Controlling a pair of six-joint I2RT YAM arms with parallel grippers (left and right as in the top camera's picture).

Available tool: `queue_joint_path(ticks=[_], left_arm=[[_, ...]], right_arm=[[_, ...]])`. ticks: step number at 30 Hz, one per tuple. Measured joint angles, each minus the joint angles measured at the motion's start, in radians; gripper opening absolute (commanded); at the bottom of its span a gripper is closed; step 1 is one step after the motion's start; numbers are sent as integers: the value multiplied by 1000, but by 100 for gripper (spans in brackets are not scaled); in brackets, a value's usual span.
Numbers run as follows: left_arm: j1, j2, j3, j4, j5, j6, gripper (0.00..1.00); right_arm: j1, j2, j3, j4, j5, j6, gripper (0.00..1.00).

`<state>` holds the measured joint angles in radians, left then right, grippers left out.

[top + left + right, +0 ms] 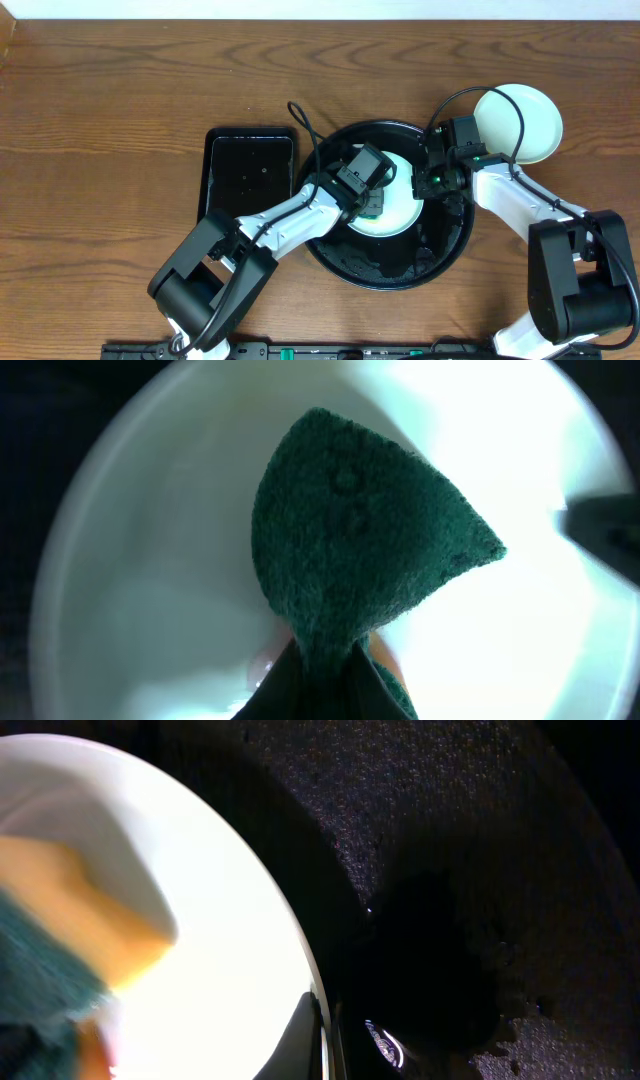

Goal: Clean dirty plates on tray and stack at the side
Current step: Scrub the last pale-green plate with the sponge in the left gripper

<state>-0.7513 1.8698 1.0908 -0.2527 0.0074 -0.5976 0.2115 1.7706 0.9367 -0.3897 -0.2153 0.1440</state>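
Next, my left gripper puts the green scouring sponge down in the rectangular black tray (260, 195), toward the round tray.
A pale mint plate (402, 208) lies in the round black tray (455, 250). My left gripper (368, 200) is shut on a green scouring sponge (350, 550) and presses it onto the plate (140, 560). A small pinkish spot shows on the plate beside the sponge's base. My right gripper (430, 182) is shut on the plate's right rim (318, 1010), one finger above and one below. The right wrist view shows the plate (220, 940) and the sponge's yellow and green side (70, 920) at far left. Another pale plate (535, 115) rests on the table at the upper right.
A smaller rectangular black tray (250, 170) lies to the left of the round tray. The round tray's floor (500, 830) looks wet and speckled. A black cable loops over the plate at the upper right. The table is brown wood.
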Motion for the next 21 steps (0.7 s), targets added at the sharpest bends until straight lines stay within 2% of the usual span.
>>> queue_joint_path(ticks=[5,8,15,21], left_arm=[[14,-10,23,-34,-5,70,7],[18,-26,26,4,31,84,7],[16,-39,36,70,81,-8,7],[4,22,37,163,161,-62,8]], right_arm=[[0,0,0,-2,-2,0,1],[0,0,0,-3,-1,0,1],[0,0,3,-10,1,0,1],[0,0,3,-11,1,0,1]])
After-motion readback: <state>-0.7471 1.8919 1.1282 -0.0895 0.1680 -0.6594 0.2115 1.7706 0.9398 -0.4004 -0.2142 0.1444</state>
